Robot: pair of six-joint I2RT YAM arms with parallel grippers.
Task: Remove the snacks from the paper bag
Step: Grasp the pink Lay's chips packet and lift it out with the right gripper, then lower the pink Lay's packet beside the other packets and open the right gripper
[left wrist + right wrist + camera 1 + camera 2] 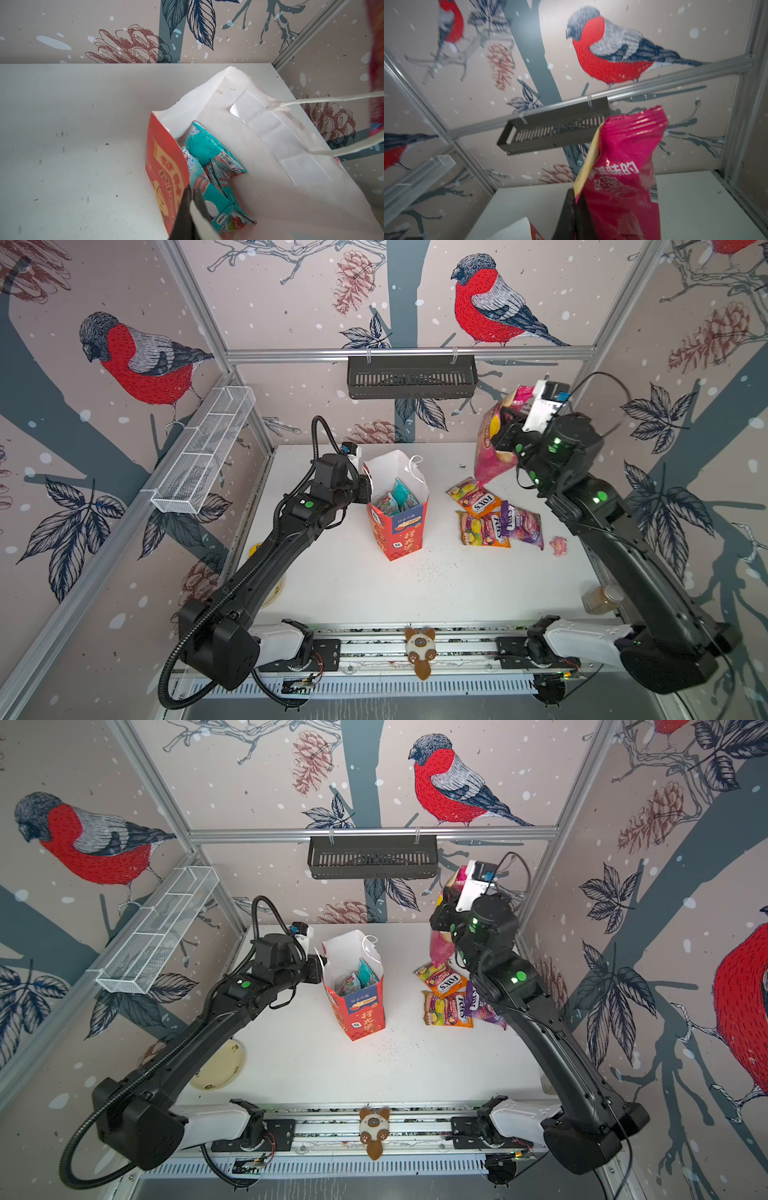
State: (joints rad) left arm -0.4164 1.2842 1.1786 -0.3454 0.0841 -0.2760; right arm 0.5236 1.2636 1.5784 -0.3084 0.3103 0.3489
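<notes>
I need to use my right gripper to set the pink chip bag free between the red paper bag and the orange packets (442,490).
The red paper bag (399,531) (361,1015) stands upright mid-table with its mouth open. My left gripper (369,486) (192,190) is shut on the rim of its left wall (164,166), one finger outside and one inside. Several teal snacks (401,495) (207,149) lie in the bag. My right gripper (505,416) (578,194) is shut on the edge of a pink chip bag (490,460) (623,166), which hangs high over the table's back right. Two orange packets (476,497) (482,529) and a purple packet (521,524) lie on the table beneath it.
A plush cat toy (420,649) sits on the front rail. A small pink item (557,545) and a jar (602,599) are near the right edge, and a yellow plate (218,1065) is under the left arm. A black basket (411,377) and a white wire basket (203,448) hang on the walls.
</notes>
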